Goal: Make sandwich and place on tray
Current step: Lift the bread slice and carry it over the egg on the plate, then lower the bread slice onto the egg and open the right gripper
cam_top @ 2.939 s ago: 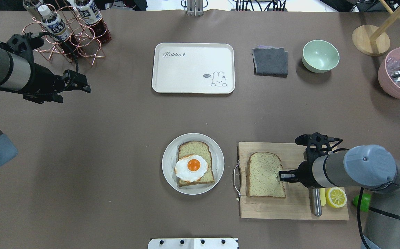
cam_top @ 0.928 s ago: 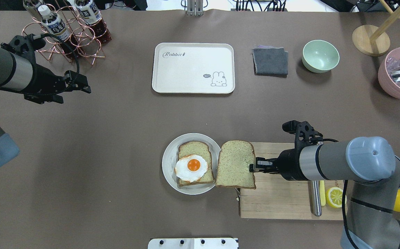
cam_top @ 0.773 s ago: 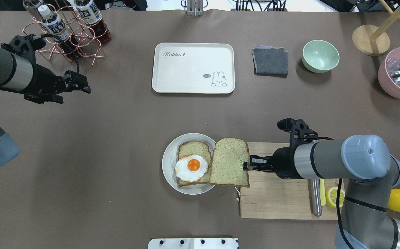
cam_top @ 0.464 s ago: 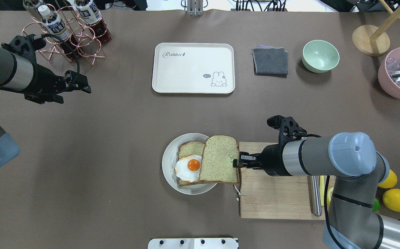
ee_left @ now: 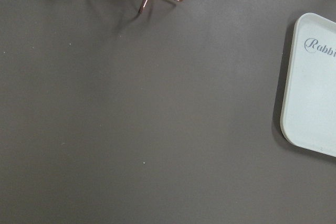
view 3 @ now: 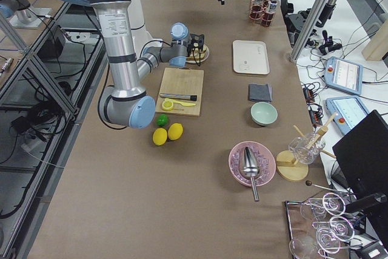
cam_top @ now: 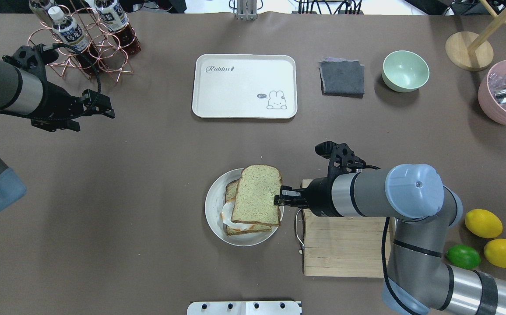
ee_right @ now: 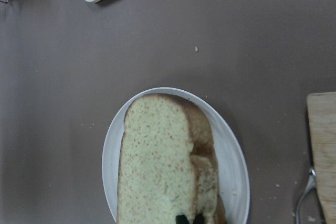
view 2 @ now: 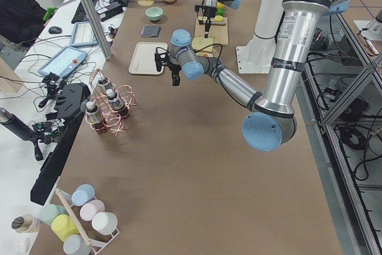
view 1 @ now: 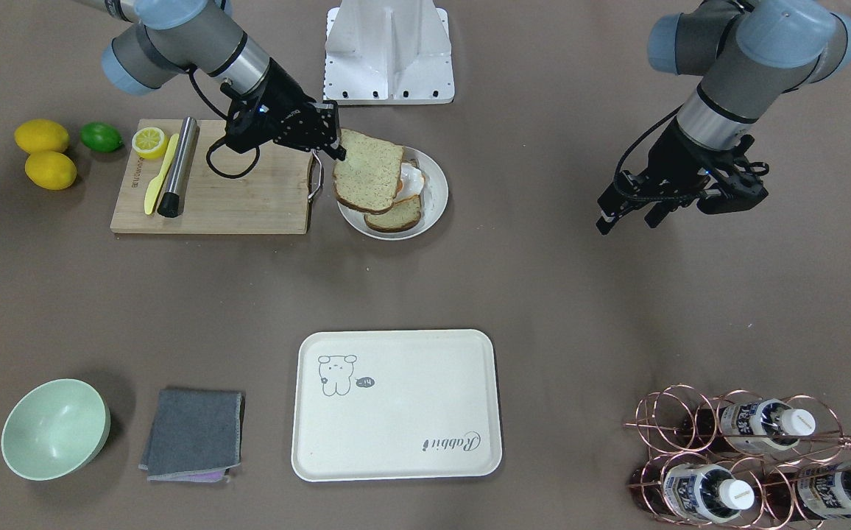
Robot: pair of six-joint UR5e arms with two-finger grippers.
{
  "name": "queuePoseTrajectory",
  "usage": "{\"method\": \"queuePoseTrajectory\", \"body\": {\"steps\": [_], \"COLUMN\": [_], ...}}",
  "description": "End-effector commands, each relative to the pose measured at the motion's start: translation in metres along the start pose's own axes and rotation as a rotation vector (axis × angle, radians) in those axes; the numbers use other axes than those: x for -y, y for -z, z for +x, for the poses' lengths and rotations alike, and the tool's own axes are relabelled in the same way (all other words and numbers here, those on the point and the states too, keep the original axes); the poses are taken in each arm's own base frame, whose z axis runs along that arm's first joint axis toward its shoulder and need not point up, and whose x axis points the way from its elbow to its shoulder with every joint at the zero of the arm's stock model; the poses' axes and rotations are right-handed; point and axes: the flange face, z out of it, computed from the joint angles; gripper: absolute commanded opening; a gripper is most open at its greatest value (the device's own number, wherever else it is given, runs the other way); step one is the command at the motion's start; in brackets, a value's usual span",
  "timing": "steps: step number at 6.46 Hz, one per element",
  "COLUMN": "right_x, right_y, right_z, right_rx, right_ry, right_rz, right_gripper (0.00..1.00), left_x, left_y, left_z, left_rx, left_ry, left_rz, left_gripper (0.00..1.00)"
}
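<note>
My right gripper has the bread slice, now held over the plate. It will let go of the slice over the fried egg on the round white plate [view 1: 391, 191] [ee_right: 180, 171].
My right gripper [cam_top: 279, 201] is shut on the right edge of a speckled tan bread slice [cam_top: 257, 194] and holds it over the round white plate [cam_top: 211, 205]. Under it lie the second slice [view 1: 394, 216] and the fried egg [view 1: 411, 180], mostly covered, with only white edges showing. The right wrist view shows the held slice [ee_right: 157, 166] over the plate [ee_right: 236, 171]. The cream tray [cam_top: 235, 92] lies bare at the far middle of the table; it also shows in the front view [view 1: 411, 397]. My left gripper [cam_top: 106, 109] is open and empty, far left.
A wooden cutting board [cam_top: 345, 245] lies right of the plate, with a knife, a steel rod and a lemon half [view 1: 149, 140] on it. Lemons and a lime [cam_top: 463, 256] lie beyond. A bottle rack [cam_top: 86, 39], grey cloth [cam_top: 342, 77], green bowl [cam_top: 405, 70] and pink bowl [cam_top: 504, 92] stand at the back.
My right gripper lifted the bread slice off the cutting board and carried it left over the plate, where it now covers the egg. The left arm has stayed still.
</note>
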Motion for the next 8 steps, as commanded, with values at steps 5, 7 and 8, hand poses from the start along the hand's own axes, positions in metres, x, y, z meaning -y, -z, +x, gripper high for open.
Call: {"method": "queuePoseTrajectory", "body": {"steps": [5,7,8], "right_x": [-0.010,-0.016,-0.016], "right_y": [-0.047,-0.049,-0.049], "right_z": [0.003,0.002,0.002], "right_rx": [-0.041,-0.039,-0.039], "right_ry": [-0.002,0.002,0.002], "right_rz": [0.024,0.017,0.015], "right_gripper": [0.00,0.00,0.00], "left_x": [0.004,0.006,0.006], "left_y": [-0.006,-0.008,-0.009], "left_z": [-0.002,0.000,0.000], "left_rx": [0.014,0.015,0.015], "left_ry": [0.003,0.002,0.002], "left_rz": [0.013,0.013,0.013], "left_gripper": [0.98,0.98,0.98]}}
